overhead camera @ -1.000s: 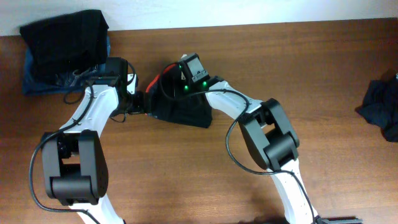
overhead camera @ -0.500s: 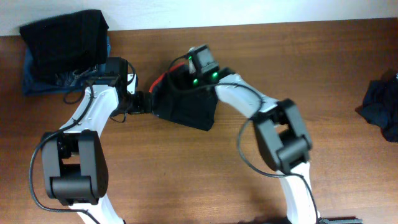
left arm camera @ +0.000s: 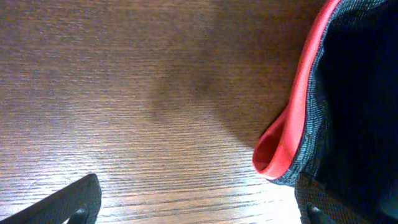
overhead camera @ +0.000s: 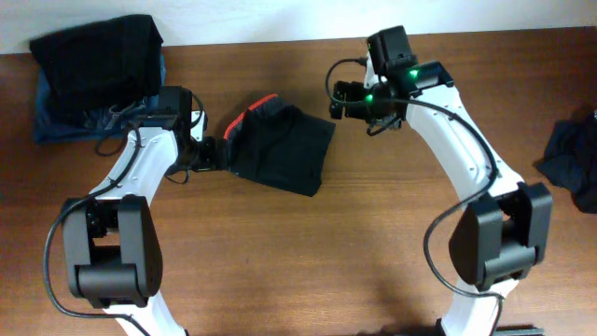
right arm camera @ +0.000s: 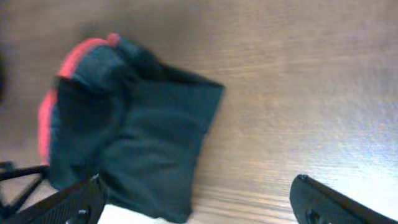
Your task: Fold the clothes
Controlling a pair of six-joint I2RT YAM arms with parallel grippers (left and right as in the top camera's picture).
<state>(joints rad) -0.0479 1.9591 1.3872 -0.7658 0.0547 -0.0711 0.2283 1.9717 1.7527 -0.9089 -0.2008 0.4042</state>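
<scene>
Next, my left gripper needs to close on the folded black garment's plain end [overhead camera: 322,157], opposite its grey waistband.
A folded black garment [overhead camera: 280,147] with a grey waistband edged red-orange [overhead camera: 250,107] lies on the wooden table, left of centre. My left gripper [overhead camera: 211,154] sits at its left edge and is open. In the left wrist view the red-orange edge [left arm camera: 292,118] curls just ahead of the left gripper [left arm camera: 199,210], whose right finger [left arm camera: 323,208] is by the cloth. My right gripper [overhead camera: 343,97] hovers open, up and right of the garment and apart from it. The right wrist view shows the folded garment [right arm camera: 137,130] below the right gripper [right arm camera: 199,208], with nothing held.
A stack of clothes, black [overhead camera: 98,56] over blue [overhead camera: 51,117], lies at the table's far left corner, close to the left arm. A crumpled dark blue garment [overhead camera: 571,159] is at the right edge. The pale wall runs along the table's far edge.
My right gripper has opened, let go of the black garment and swung up and to the right, away from it. The garment now lies flatter. The left arm has not moved.
</scene>
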